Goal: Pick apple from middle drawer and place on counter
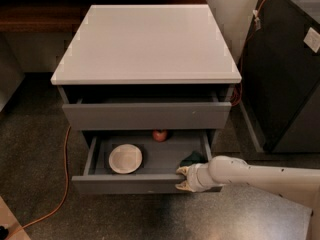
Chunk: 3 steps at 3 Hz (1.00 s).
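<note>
The apple still sits partly under the upper drawer. I need to grip the middle drawer's front rim (170,178) again with my gripper and pull it further out before I reach in.
The middle drawer (125,184) stands pulled out under the white counter (147,39). The small red apple (159,135) lies at the drawer's back, right of centre, partly under the upper drawer front. My gripper (182,178) is at the drawer's front edge, right of centre, and grips the front panel's rim. The arm reaches in from the lower right. The apple is about a hand's length behind the gripper and a little to its left.
A white bowl (125,158) sits in the drawer's left half. A dark green sponge (193,158) lies in its right part, just behind the gripper. The upper drawer (145,115) is slightly open. An orange cable (64,174) runs on the floor at left. A dark cabinet (285,69) stands at right.
</note>
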### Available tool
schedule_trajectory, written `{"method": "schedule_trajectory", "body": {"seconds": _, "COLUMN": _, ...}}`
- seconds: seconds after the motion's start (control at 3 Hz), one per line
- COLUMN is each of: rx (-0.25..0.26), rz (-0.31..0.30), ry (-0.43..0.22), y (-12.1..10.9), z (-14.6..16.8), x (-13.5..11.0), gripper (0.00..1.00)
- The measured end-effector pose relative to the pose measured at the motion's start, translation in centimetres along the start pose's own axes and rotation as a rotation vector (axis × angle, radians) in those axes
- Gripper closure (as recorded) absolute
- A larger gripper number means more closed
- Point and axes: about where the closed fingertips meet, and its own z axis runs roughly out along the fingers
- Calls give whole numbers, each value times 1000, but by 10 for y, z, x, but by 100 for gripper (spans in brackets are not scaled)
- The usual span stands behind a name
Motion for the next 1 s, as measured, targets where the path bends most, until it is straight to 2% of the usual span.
{"method": "schedule_trajectory", "body": {"seconds": 0.67, "rx": 0, "rz": 0, "ry": 0, "y": -3, "z": -3, "x": -2, "gripper": 100}}
{"method": "schedule_trajectory", "body": {"seconds": 1.0, "rx": -11, "rz": -14, "ry": -9, "y": 26, "z": -9, "x": -2, "gripper": 100}}
